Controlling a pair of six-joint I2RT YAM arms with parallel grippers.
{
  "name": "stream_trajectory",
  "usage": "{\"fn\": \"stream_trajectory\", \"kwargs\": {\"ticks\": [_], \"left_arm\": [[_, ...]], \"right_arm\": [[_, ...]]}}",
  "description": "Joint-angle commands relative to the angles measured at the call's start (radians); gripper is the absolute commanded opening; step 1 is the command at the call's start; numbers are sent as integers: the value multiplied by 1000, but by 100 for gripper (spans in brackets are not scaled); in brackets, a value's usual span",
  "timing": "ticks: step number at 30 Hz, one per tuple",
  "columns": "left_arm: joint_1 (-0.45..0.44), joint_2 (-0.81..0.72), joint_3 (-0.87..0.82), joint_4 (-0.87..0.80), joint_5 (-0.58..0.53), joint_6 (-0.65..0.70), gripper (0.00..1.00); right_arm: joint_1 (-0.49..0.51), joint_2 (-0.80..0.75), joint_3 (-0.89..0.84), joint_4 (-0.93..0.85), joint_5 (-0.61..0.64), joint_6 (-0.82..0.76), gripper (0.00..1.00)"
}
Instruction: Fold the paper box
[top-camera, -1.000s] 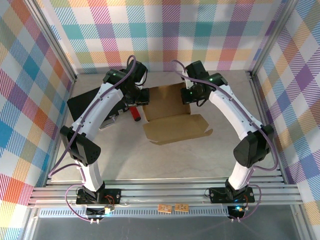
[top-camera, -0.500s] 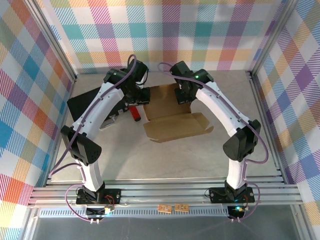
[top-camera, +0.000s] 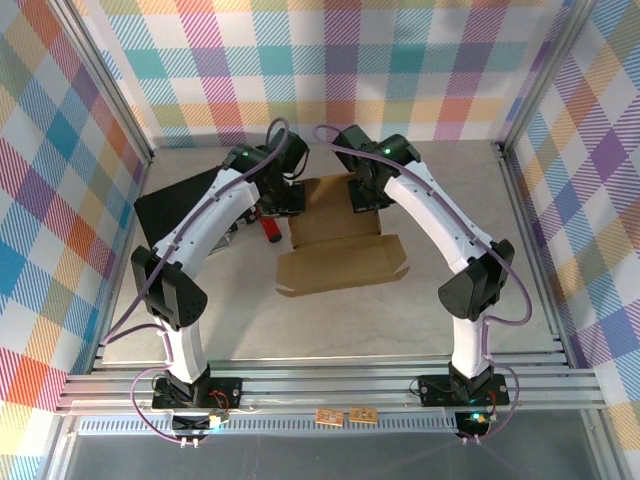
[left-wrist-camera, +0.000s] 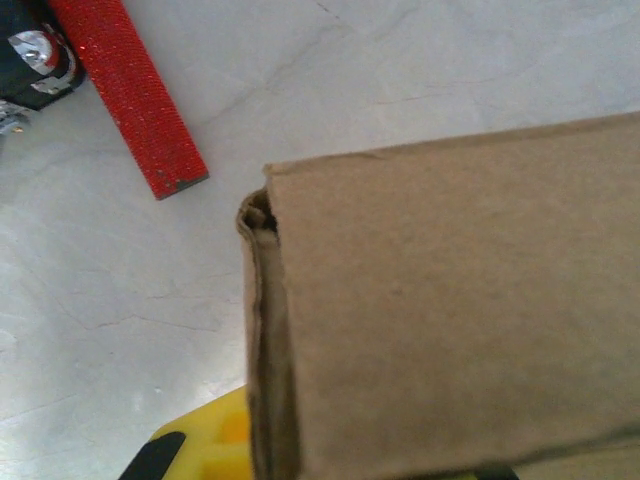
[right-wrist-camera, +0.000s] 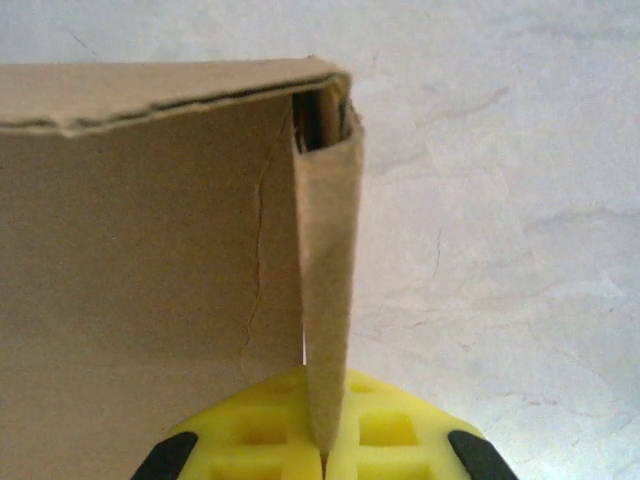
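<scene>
The tray's far side covers one finger of my left gripper at the tray's corner, so I will open and pinch the tray's side closer to the lid flap (top-camera: 292, 234).
The paper box (top-camera: 335, 212) is brown corrugated cardboard, a shallow tray at mid-table with its lid flap (top-camera: 340, 266) lying open toward the near edge. My left gripper (top-camera: 287, 197) is at the tray's left wall. In the left wrist view that wall (left-wrist-camera: 450, 310) covers most of the left gripper (left-wrist-camera: 275, 450), and one yellow finger (left-wrist-camera: 205, 445) shows beside its edge. My right gripper (top-camera: 360, 195) is at the tray's right wall. Seen from the right wrist, the right gripper (right-wrist-camera: 323, 452) is shut, with the thin edge of that upright wall (right-wrist-camera: 328, 300) pinched between the yellow pads.
A red stick (top-camera: 270, 229) lies just left of the box, also seen as a red glittery strip (left-wrist-camera: 130, 95). A black case (top-camera: 175, 212) sits at the far left against the frame. A dark shiny object (left-wrist-camera: 30, 60) lies beside the stick. Plaid walls enclose the marble table (top-camera: 330, 320).
The right arm has swung left and carried the box with it. The open lid flap has slid left and slightly nearer. The right arm's elbow has moved inward.
</scene>
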Motion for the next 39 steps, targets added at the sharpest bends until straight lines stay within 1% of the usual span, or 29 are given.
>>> {"fn": "stream_trajectory", "kwargs": {"ticks": [1,4,6,9,16,22,26,29,31,35,39], "left_arm": [[-33,6,-32,-44,-206,17,0],[-69,-9,-76,-5,-331,10,0],[-82,-20,-106,26,-363,10,0],[-91,-28,-134,49,-378,10,0],[-88,-76,-205,116,-312,19,0],[-75,-107,-240,156,-245,6,0],[-60,-156,-266,215,-164,-2,15],[-41,-193,-295,263,-69,-13,26],[-32,-204,-305,272,-23,-19,31],[-27,-215,-306,255,-20,-21,34],[-19,-231,-317,227,-78,-24,41]], "right_arm": [[-1,0,22,-71,47,65,0],[11,-1,33,-76,44,80,0],[18,1,36,-80,42,85,0],[24,6,34,-84,35,93,0],[24,-1,12,-67,23,84,0],[24,-22,-21,-32,-25,78,0],[16,-41,-47,-7,-52,73,0],[13,-56,-64,5,-59,66,0],[11,-60,-70,7,-62,64,0],[7,-65,-75,4,-61,62,0],[7,-78,-85,13,-64,63,0]]}}
